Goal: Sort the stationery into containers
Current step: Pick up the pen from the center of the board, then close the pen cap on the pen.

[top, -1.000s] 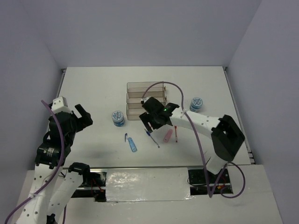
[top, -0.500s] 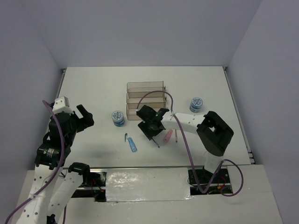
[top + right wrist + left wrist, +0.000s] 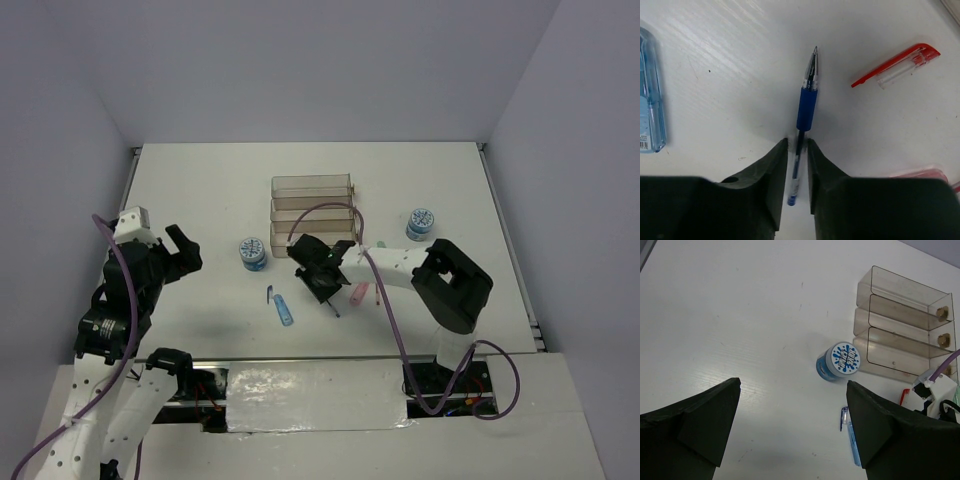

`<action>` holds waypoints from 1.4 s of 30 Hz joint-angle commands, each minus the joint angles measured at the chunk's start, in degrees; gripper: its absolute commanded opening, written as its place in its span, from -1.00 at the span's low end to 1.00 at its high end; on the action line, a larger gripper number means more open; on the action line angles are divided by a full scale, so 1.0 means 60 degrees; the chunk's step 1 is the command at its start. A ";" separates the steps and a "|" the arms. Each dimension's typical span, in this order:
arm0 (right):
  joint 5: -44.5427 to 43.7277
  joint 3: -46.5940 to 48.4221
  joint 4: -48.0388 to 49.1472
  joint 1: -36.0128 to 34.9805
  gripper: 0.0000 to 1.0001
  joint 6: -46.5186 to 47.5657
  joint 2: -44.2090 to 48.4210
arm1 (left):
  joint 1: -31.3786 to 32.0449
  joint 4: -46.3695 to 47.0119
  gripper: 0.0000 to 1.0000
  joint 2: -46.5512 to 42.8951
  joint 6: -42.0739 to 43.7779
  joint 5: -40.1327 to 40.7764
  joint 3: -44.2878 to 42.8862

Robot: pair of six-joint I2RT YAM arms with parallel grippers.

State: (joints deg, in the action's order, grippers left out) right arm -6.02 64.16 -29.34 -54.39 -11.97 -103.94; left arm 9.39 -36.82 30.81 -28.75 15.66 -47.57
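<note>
I need to move my left gripper next to the clear body [image 3: 269,294] [image 3: 845,418] of the small blue cap beside the light blue stick and close it there.
A blue pen [image 3: 807,102] lies on the white table, its thin clear barrel between the fingers of my right gripper [image 3: 797,145]. The jaws stand narrowly apart, a slim gap on each side of the barrel. In the top view this gripper [image 3: 322,285] is low over the pen [image 3: 333,306], just in front of the clear stepped containers [image 3: 311,205]. A red pen cap [image 3: 897,65], a pink stick [image 3: 357,294] and a red pen [image 3: 377,290] lie close by. My left gripper [image 3: 792,425] hangs wide open and empty above the table, left of a blue-white tub [image 3: 841,360].
A light blue stick [image 3: 285,311] and a small blue cap [image 3: 269,295] lie left of the right gripper. A second tub [image 3: 421,223] stands right of the containers. Grey walls enclose the table [image 3: 200,190] on three sides.
My right gripper has moved left and down onto the blue pen, and its jaws have narrowed around the barrel. The left arm has stayed in place.
</note>
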 commanded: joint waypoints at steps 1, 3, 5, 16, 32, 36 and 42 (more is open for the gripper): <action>0.0417 -0.0498 0.0364 -0.0134 -0.47 -0.0203 -0.0679 | -0.0070 0.0467 0.99 -0.0095 0.0134 -0.0134 0.0033; 0.0345 -0.0513 0.0350 -0.0192 -0.92 -0.0304 -0.0665 | -0.0070 0.0467 0.99 -0.0081 0.0119 -0.0135 0.0033; 0.0184 -0.0527 0.0276 -0.0309 -1.00 -0.0378 -0.0577 | -0.0070 0.0453 0.99 -0.0066 0.0134 -0.0134 0.0019; -0.0563 -0.1169 0.0919 -0.1203 -1.00 -0.1973 0.3077 | 0.0061 0.0599 0.99 0.0007 0.0165 -0.0850 -0.0069; -0.2527 -0.2371 -0.0851 -0.1203 -1.00 -0.3528 0.8562 | 0.5393 0.1023 0.92 0.5204 -0.3804 0.2208 -0.0157; -0.2366 -0.2812 -0.1056 -0.1218 -1.00 -0.3703 0.9265 | 0.5788 0.1199 0.62 0.6465 -0.4421 0.2910 -0.0303; -0.2234 -0.3325 -0.1028 -0.1233 -1.00 -0.3660 0.9750 | 0.6008 0.0995 0.52 0.8281 -0.4978 0.3381 -0.0830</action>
State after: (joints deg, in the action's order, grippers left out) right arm -19.03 44.99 -35.42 -61.63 -33.39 -46.74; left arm 44.73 -31.62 78.06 -55.11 31.88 -49.56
